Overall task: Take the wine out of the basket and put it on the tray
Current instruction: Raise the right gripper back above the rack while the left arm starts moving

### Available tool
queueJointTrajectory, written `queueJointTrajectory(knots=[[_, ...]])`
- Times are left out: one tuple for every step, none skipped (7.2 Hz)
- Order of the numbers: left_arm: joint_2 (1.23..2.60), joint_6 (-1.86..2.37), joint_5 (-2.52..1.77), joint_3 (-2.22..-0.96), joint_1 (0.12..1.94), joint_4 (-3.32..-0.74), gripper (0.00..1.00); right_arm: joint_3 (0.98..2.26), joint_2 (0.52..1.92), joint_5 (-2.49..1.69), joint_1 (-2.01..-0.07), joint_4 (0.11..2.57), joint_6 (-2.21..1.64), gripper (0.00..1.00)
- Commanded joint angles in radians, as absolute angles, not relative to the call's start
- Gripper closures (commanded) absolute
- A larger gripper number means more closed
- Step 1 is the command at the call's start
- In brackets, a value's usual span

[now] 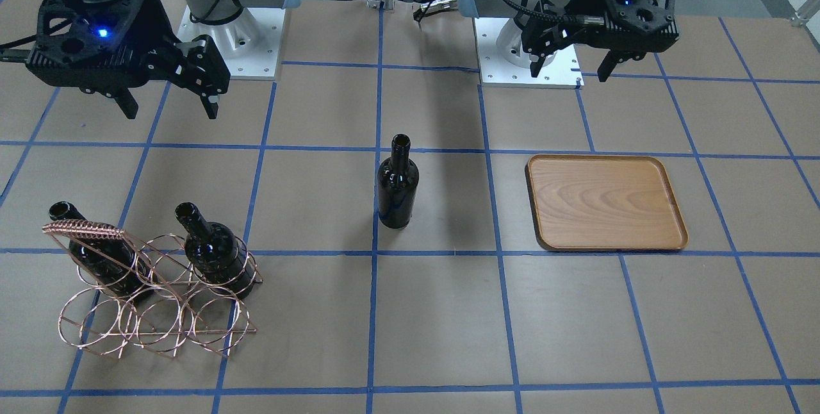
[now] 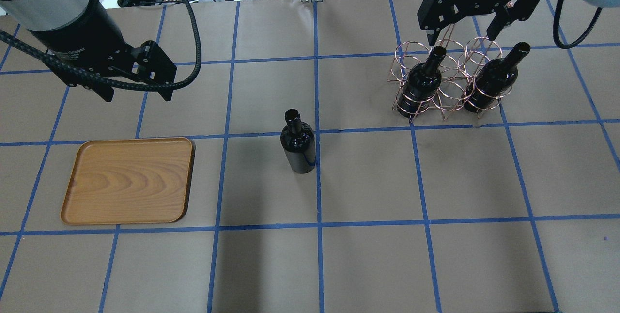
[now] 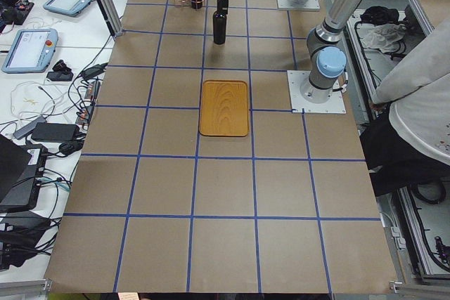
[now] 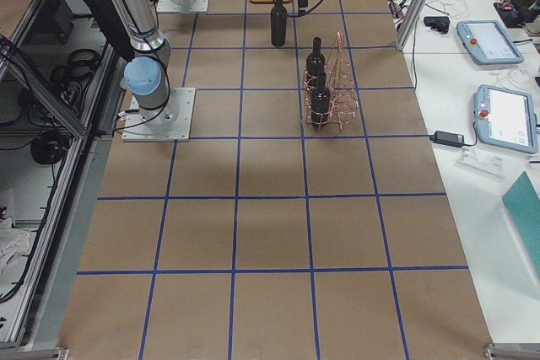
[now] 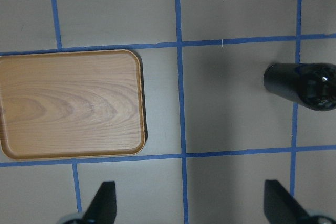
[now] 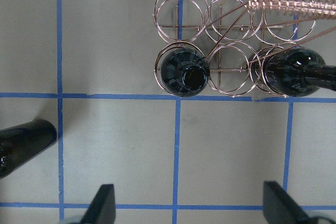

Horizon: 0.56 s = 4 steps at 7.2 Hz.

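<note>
The wine bottle is standing upright between the copper wire basket and the wooden tray, and I should close my left gripper on its neck [image 1: 400, 152].
One wine bottle [image 1: 397, 186] stands upright on the table's middle, apart from both grippers; it also shows in the overhead view [image 2: 299, 146]. The copper wire basket [image 1: 83, 230] holds two more bottles [image 2: 421, 85] [image 2: 491, 85], one at each end, with the middle slot vacant. My right gripper [image 2: 460, 37] hovers open and empty above the basket's far side, and the right wrist view looks down on the basket [image 6: 294, 3]. The wooden tray [image 2: 128, 179] lies bare. My left gripper [image 2: 135, 87] hovers open and empty beyond the tray's far edge.
The brown table is marked by a blue tape grid [image 2: 317, 177]. The arm bases [image 1: 234, 42] [image 1: 528, 49] stand at the robot's side. Cables and tablets [image 4: 506, 115] lie on the operators' side bench.
</note>
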<state>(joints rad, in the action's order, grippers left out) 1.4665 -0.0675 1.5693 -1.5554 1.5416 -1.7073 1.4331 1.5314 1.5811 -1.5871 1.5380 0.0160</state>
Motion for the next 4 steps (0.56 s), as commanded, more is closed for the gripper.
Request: queueJointTrajectory(knots=[[1.466,-0.067,1.569,-1.555,1.542,-1.706,0.0,1.457,1.535,1.585,-1.586,1.548,0.02,0.0],[1.466,-0.067,1.569,-1.555,1.542,-1.707,0.0,1.459,1.534,1.583,-1.586,1.548,0.02,0.0],[1.466,-0.067,1.569,-1.555,1.542,-1.707,0.0,1.459,1.535,1.585,-1.586,1.548,0.02,0.0],[1.468,-0.061,1.566,-1.557,1.543,-1.704,0.0,1.459,1.534,1.586,-1.586,1.548,0.02,0.0]])
